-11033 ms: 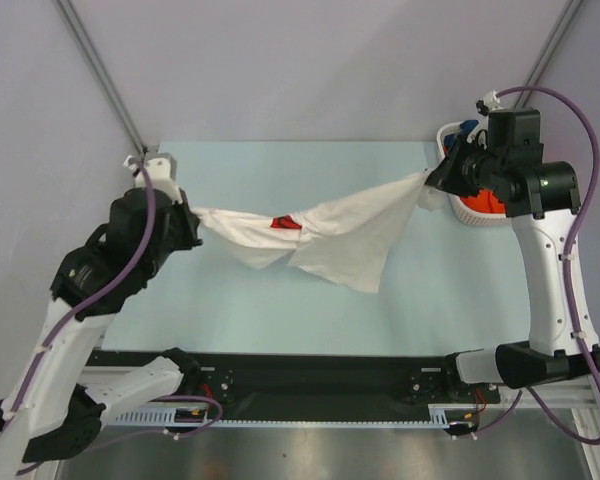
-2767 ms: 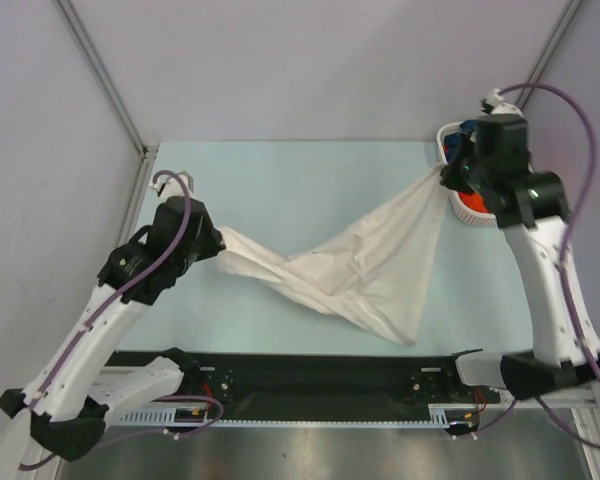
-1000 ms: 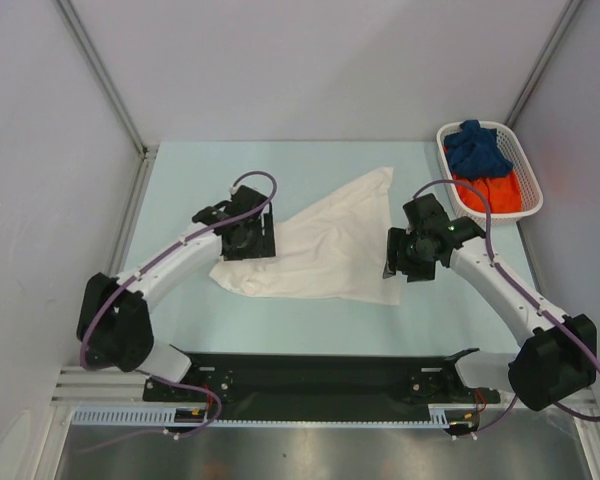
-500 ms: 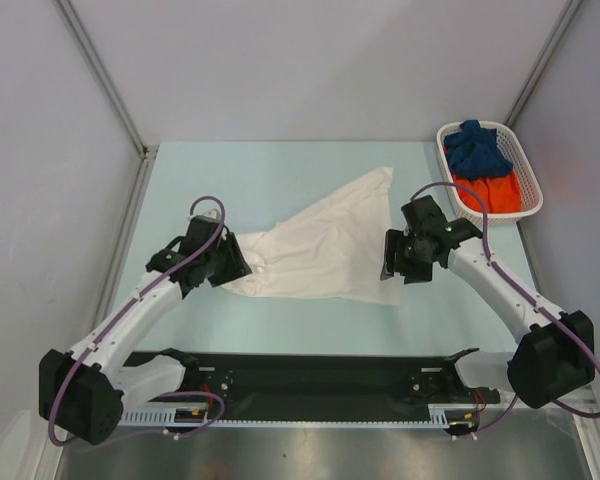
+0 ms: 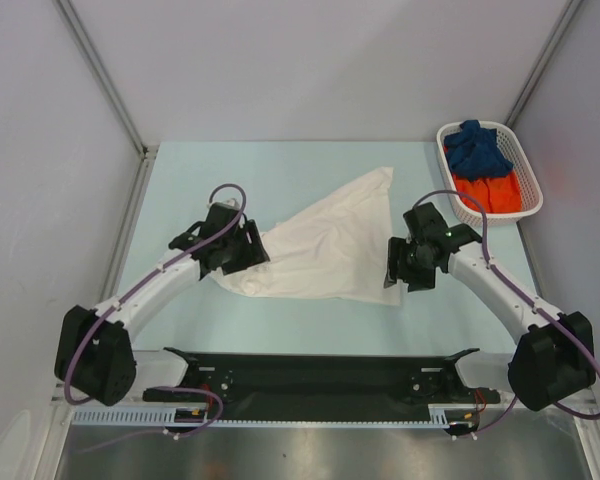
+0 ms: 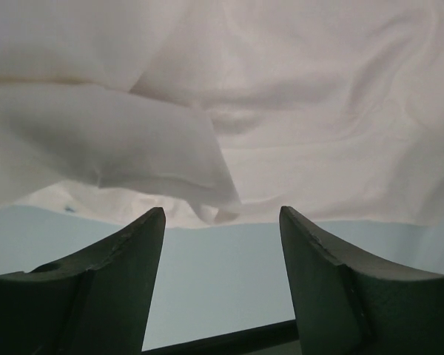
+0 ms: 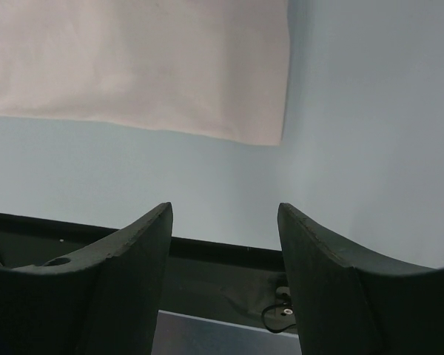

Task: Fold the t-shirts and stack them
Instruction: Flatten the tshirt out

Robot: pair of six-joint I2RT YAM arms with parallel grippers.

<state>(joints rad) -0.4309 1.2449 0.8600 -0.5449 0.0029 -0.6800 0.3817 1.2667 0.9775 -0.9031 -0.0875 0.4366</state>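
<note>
My left gripper should next close on the raised fold (image 5: 243, 273) (image 6: 100, 180) that runs along the rumpled edge of the white t-shirt.
A white t-shirt (image 5: 325, 245) lies spread on the table in a rough triangle, plain side up, its left edge rumpled (image 6: 207, 185). My left gripper (image 5: 246, 258) hangs over that rumpled left edge, open (image 6: 222, 222), with the shirt's edge between its fingertips. My right gripper (image 5: 398, 270) sits just off the shirt's near right corner (image 7: 270, 133), open (image 7: 223, 218) and holding nothing. A dark blue t-shirt (image 5: 477, 148) and an orange t-shirt (image 5: 490, 192) are bunched in the basket.
The white lattice basket (image 5: 445, 150) stands at the table's far right corner. The black base rail (image 5: 320, 365) runs along the near edge, and grey walls close in the left and right sides.
My left gripper came down and opened, letting go of the lifted shirt. The right gripper also came down and opened, letting go of the shirt.
</note>
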